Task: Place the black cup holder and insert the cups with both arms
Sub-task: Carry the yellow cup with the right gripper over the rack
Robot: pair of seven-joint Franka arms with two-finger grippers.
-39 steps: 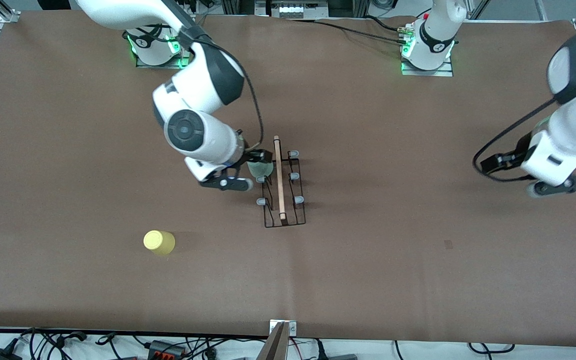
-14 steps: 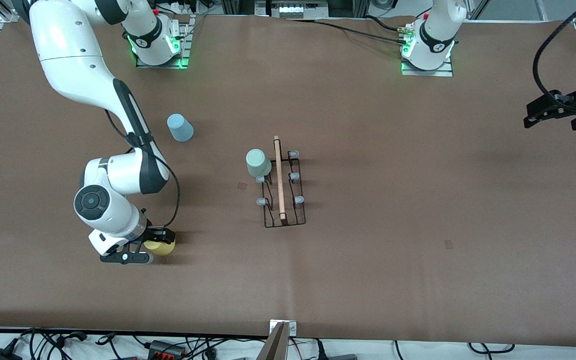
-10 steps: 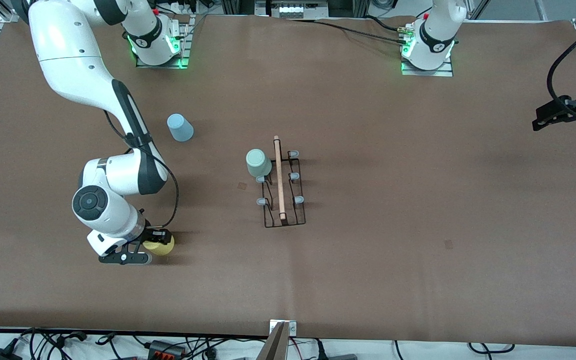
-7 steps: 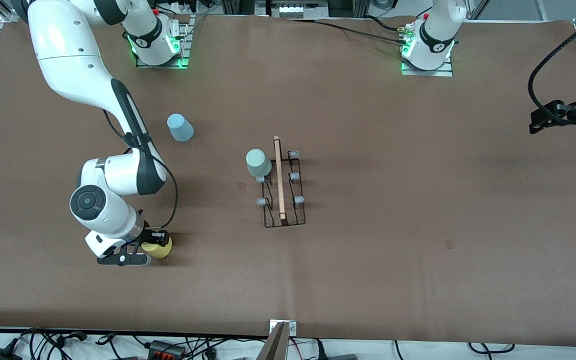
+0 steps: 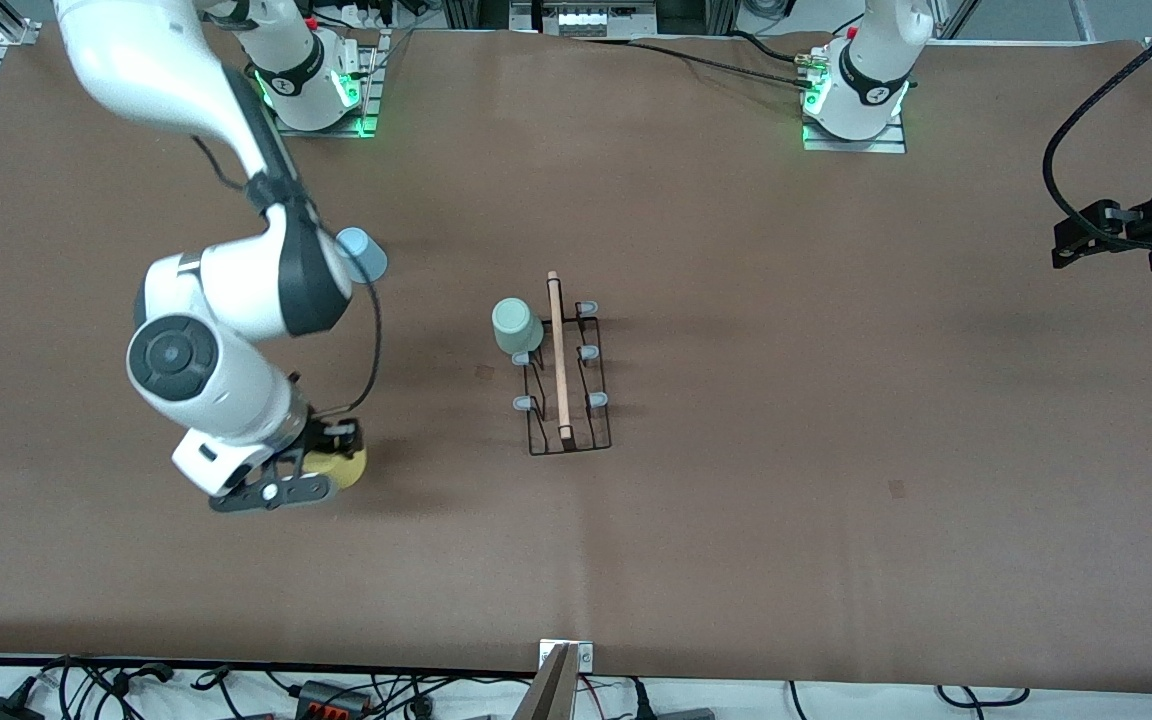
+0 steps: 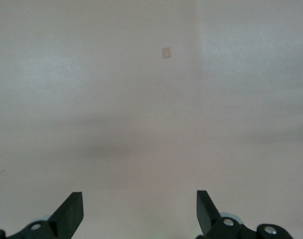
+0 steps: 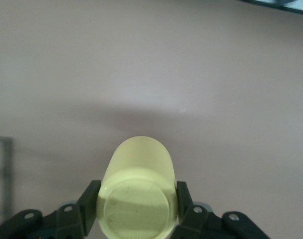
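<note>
I need to let go of the yellow cup with my right gripper on the empty end peg of the mint green cup's row [image 5: 529, 410].
The black cup holder [image 5: 566, 375] stands mid-table, its wooden rod handle [image 5: 558, 355] on top. A pale mint green cup [image 5: 515, 326] sits upside down on one of its pegs at the end nearer the arms' bases. My right gripper [image 5: 334, 452] is shut on the yellow cup [image 5: 341, 467], lifted above the table toward the right arm's end; the wrist view shows the cup [image 7: 139, 196] clamped between both fingers [image 7: 87, 201], bottom toward the camera. A light blue cup [image 5: 364, 254] stands partly hidden by the right arm. My left gripper [image 6: 140, 211] is open and empty over bare table at the left arm's end.
The brown mat [image 5: 786, 420] covers the whole table. Both arm bases [image 5: 311, 85] stand along the top edge. Cables and a metal piece [image 5: 551, 685] lie at the table's front edge.
My right gripper has risen from the table with the yellow cup and shifted slightly toward the holder. The left arm has barely shifted.
</note>
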